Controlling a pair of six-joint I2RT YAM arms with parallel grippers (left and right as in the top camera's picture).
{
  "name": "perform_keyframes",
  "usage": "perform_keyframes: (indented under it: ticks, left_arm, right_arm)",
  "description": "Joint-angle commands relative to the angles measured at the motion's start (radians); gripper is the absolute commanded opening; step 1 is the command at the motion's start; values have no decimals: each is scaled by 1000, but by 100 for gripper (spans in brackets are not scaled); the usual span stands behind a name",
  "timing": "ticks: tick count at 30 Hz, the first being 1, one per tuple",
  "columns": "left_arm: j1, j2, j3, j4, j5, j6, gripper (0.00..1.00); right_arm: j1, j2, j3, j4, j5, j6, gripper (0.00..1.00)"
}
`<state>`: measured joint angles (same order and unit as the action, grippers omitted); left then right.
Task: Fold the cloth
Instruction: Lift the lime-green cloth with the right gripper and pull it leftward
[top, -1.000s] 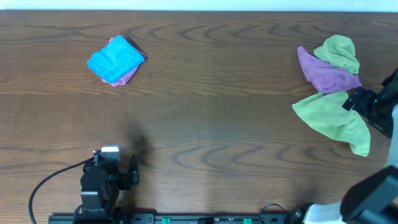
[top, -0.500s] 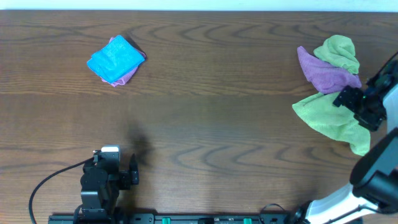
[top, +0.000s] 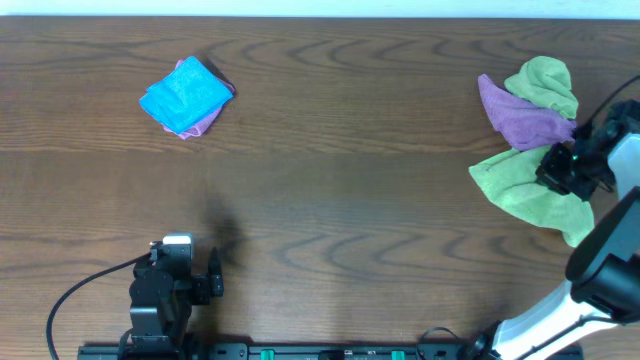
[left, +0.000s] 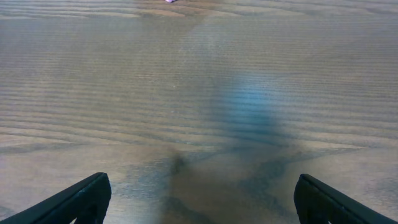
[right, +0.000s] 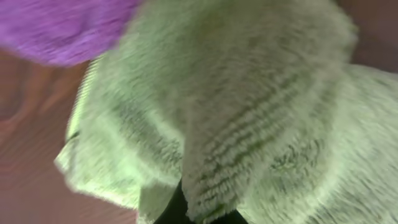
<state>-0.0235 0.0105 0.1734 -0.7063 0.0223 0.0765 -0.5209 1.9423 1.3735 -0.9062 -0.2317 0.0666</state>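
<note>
Next, my right gripper releases the light green cloth and leaves it on the bare wood (top: 408, 176) toward the middle from the purple cloth.
A light green cloth (top: 520, 188) lies crumpled at the right side of the table, part of it under a purple cloth (top: 524, 118). My right gripper (top: 560, 170) is down on the green cloth's upper right part and shut on a pinch of it. In the right wrist view the green cloth (right: 249, 106) fills the frame, a ridge of it is bunched at my right gripper (right: 200, 210), and the purple cloth (right: 56, 28) shows at the top left. My left gripper (left: 202, 199) hangs open over bare wood at the front left (top: 190, 265).
A second green cloth (top: 548, 82) lies bunched behind the purple one at the far right. A folded blue cloth on a pink one (top: 186, 97) sits at the back left. The wooden table (top: 340, 200) runs between the two groups.
My right gripper has moved left and down onto the green cloth and gone from open to shut on it. The left arm has not moved.
</note>
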Motion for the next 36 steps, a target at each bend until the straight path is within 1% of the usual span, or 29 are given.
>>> perform_keyframes:
  ticks: [1, 6, 8, 9, 13, 19, 23, 27, 31, 34, 36]
  left_arm:
    - [-3, -7, -13, -5, -7, 6, 95]
    - [-3, -7, -13, -5, -6, 6, 95]
    - [-3, -7, -13, -5, -7, 6, 95]
    - [-3, -7, -13, -5, -7, 6, 95]
    - [-3, -7, -13, -5, -6, 6, 95]
    - [-3, -7, -13, -5, -6, 6, 95]
    - [-3, -7, -13, -5, -7, 6, 95]
    - [-3, -7, -13, -5, -7, 6, 95]
    - [-3, -7, -13, -5, -7, 6, 95]
    - [-3, -7, -13, -5, -7, 6, 95]
    - [-3, -7, -13, -5, -7, 6, 95]
  right_arm:
    - [57, -80, 13, -16, -121, -77, 1]
    - [199, -210, 13, -72, -124, -140, 1]
    - [275, -269, 13, -96, -124, -154, 1]
    - [335, -311, 13, -109, -124, -154, 1]
    - [488, -399, 13, -116, -125, -154, 1]
    - [718, -460, 13, -115, -130, -150, 1]
    - [832, -460, 13, -98, -178, -150, 1]
    - [899, -460, 13, -49, -183, -150, 1]
    - [905, -451, 13, 1, -150, -150, 1]
    - [888, -424, 13, 29, -24, -149, 1]
    - [861, -390, 13, 54, 192, -68, 2]
